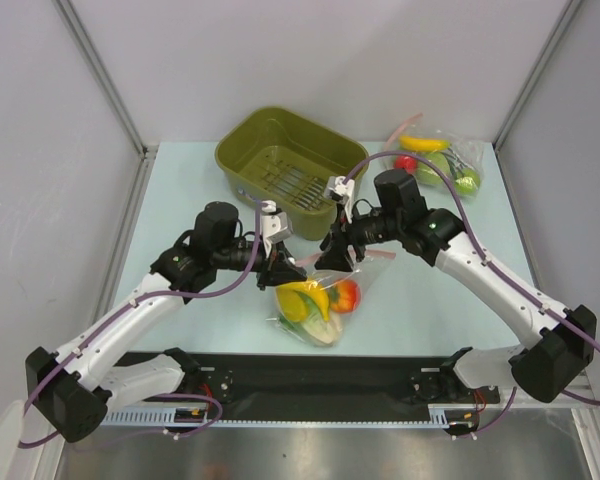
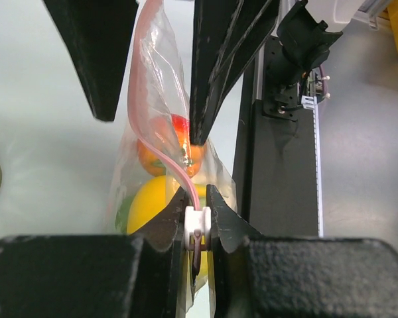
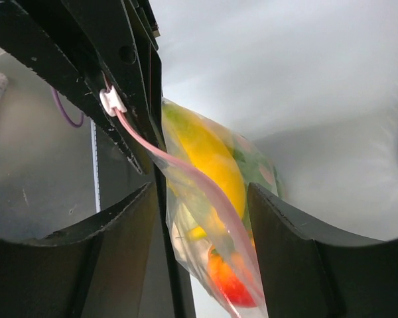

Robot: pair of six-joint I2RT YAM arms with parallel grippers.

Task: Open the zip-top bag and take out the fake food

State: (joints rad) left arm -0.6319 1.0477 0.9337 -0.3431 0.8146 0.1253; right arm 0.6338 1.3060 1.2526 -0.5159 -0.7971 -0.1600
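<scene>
The robot's left gripper is pinching the white zip slider, so its right gripper should hold the pink zip while the left gripper takes the zip's end [image 2: 196, 257], to free the slider.
The zip-top bag [image 1: 315, 305] hangs just above the table near its front middle, tilted. Through the clear plastic show a yellow banana [image 3: 209, 159], a red round fruit [image 3: 229, 281] and pale green leaves. My left gripper [image 2: 198, 199] is shut on the white zip slider [image 2: 198, 222] at one end of the pink zip strip [image 2: 146, 119]. My right gripper [image 3: 202, 192] is open and straddles the strip and the bag's upper edge, with gaps on both sides. In the top view the left gripper [image 1: 280, 262] and right gripper [image 1: 335, 255] meet over the bag's mouth.
An olive green basket [image 1: 290, 160] stands at the back middle. A second clear bag [image 1: 440, 160] with a banana, red and bright green fruits lies at the back right. The black base rail [image 1: 320, 385] runs along the near edge.
</scene>
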